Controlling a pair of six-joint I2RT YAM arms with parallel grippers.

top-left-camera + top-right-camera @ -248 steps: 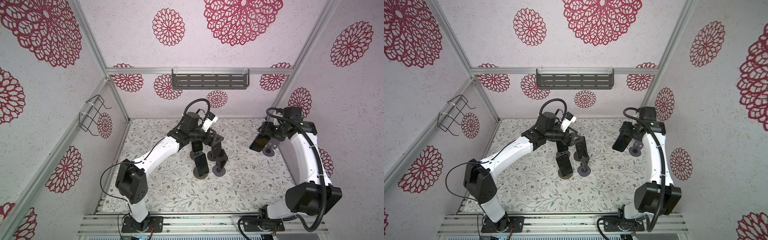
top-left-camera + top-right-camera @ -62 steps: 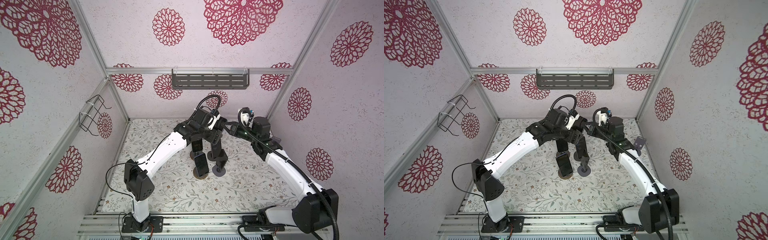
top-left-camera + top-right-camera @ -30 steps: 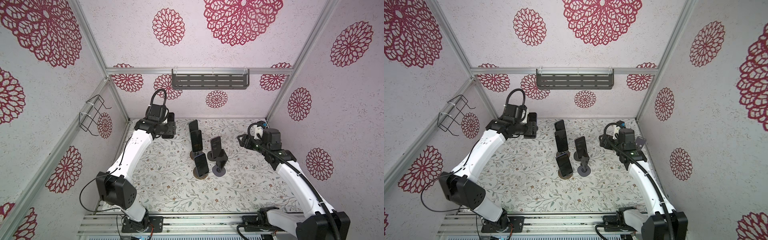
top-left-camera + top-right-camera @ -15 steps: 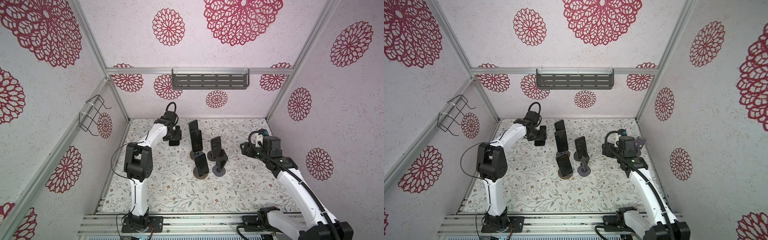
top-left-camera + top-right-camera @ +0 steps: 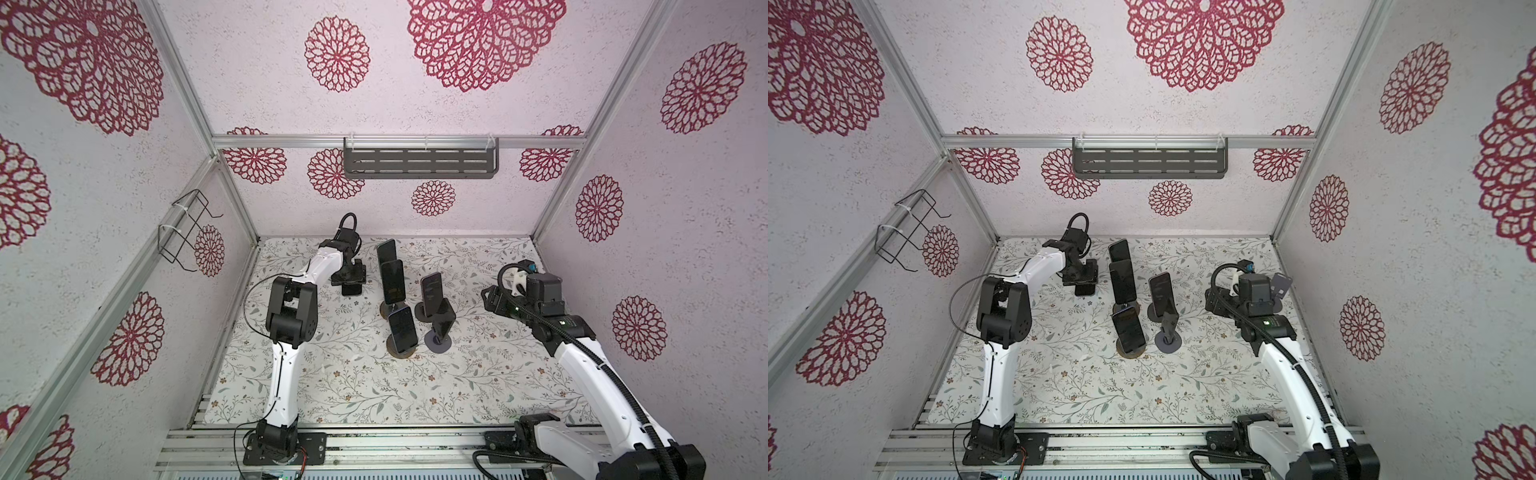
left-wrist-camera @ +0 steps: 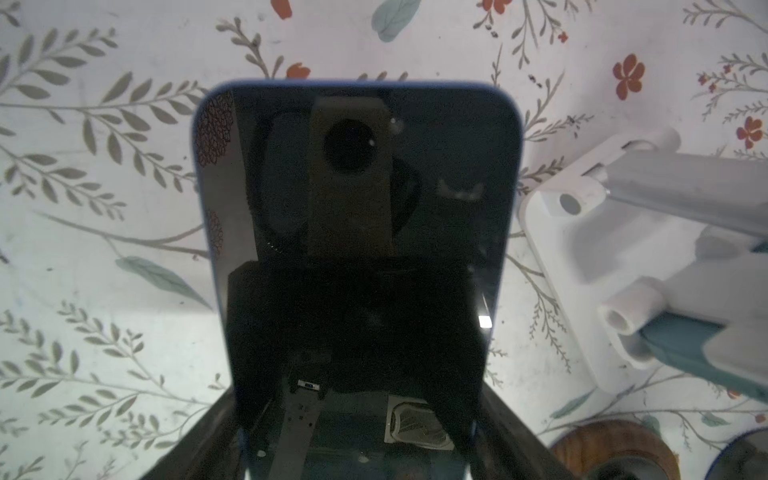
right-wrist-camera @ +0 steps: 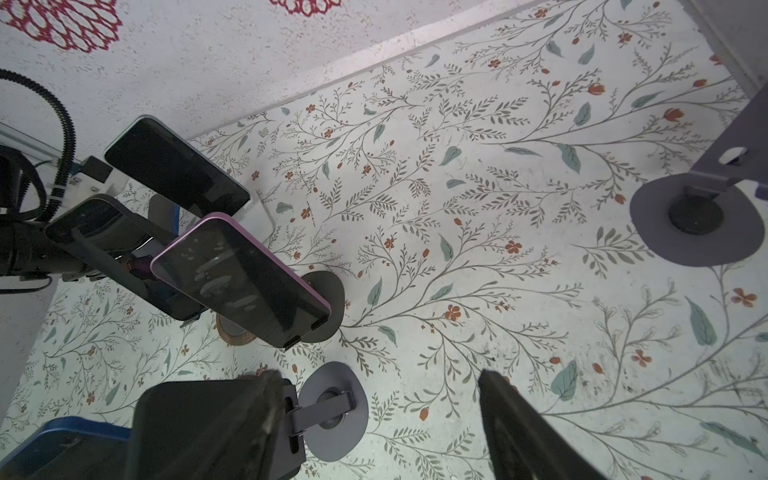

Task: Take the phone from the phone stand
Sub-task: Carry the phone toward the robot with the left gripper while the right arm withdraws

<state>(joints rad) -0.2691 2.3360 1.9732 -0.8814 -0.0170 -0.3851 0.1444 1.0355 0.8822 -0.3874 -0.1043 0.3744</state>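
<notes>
Next, my left gripper lets go of the dark phone, leaving it flat on the floral table (image 5: pixel 354 284) (image 6: pixel 371 277) beside the white stand.
My left gripper (image 5: pixel 349 281) (image 6: pixel 357 415) is shut on a dark phone with a blue rim (image 6: pixel 357 232) (image 5: pixel 352 288), held flat and low over the floral table, left of the stands and off any stand. Whether the phone touches the table I cannot tell. My right gripper (image 5: pixel 490 300) (image 7: pixel 382 419) stands open and empty to the right of the stands. Several other phones remain on stands in the middle, among them a purple-rimmed phone (image 7: pixel 241 278) (image 5: pixel 431 289) and one on a white stand (image 7: pixel 174 166). A grey phone stand (image 5: pixel 439 330) (image 7: pixel 332 411) in front holds a dark phone.
A white stand (image 6: pixel 623 257) and a wooden stand base (image 6: pixel 615 449) lie close beside the held phone. An empty grey stand (image 5: pixel 1280 286) (image 7: pixel 698 216) sits by the right wall. A grey shelf (image 5: pixel 419 163) hangs on the back wall, a wire basket (image 5: pixel 187 232) on the left wall.
Left gripper has carried the phone from the stands to the back left, then slightly forward as the arm folded. Right gripper has drawn back rightward from the stands, still open.
</notes>
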